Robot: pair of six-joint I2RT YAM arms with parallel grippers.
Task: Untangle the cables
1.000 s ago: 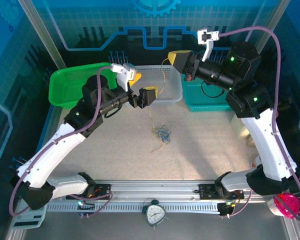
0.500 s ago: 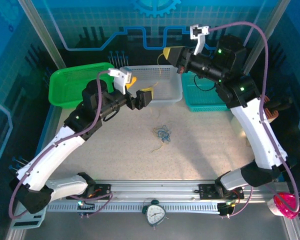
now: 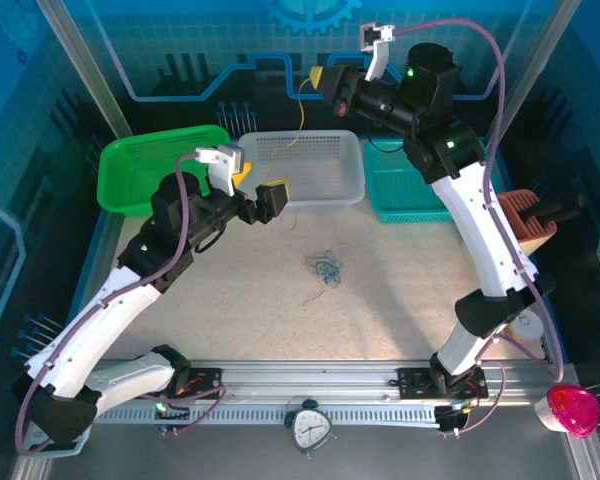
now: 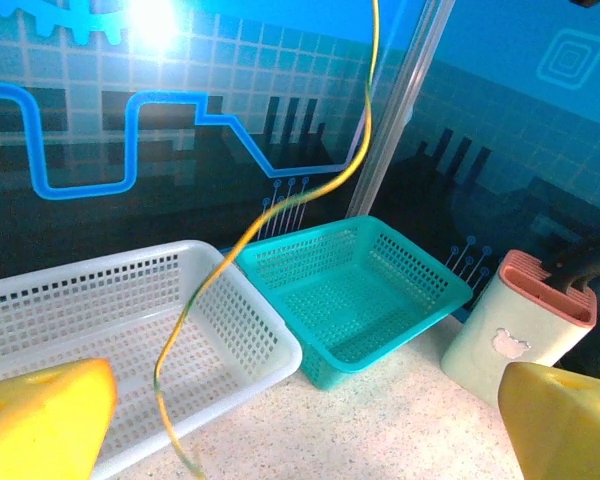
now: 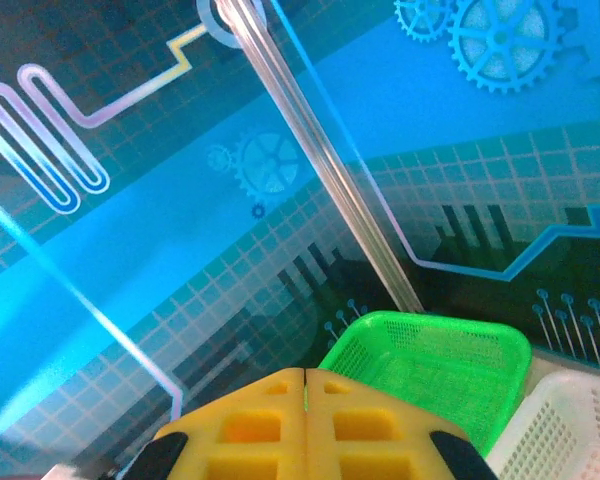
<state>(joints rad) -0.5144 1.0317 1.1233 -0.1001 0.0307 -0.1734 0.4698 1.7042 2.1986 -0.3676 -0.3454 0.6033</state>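
The thin yellow cable will leave my right gripper inside the white basket (image 3: 291, 177), near its bottom's middle.
A small tangle of blue and tan cables (image 3: 325, 268) lies on the speckled table, near its middle. High at the back, my right gripper (image 3: 320, 78) (image 5: 305, 400) is shut on a thin yellow cable (image 3: 301, 115) that hangs down over the white basket (image 3: 325, 170). In the left wrist view the same yellow cable (image 4: 242, 235) drops in a wavy line in front of the white basket (image 4: 110, 320). My left gripper (image 3: 260, 190) (image 4: 310, 430) hovers wide open near the white basket's front left corner, left of the strand, with nothing between its yellow fingers (image 4: 42, 420).
A green basket (image 3: 145, 165) stands at the back left and a teal basket (image 3: 405, 195) (image 4: 355, 290) at the back right. A pink-topped holder (image 3: 528, 215) (image 4: 520, 325) stands right of the teal basket. A clock (image 3: 310, 428) sits on the front rail.
My right arm swung left toward the back wall, pulling the yellow cable off the tangle until it hangs over the white basket. My left gripper drew back slightly to the left.
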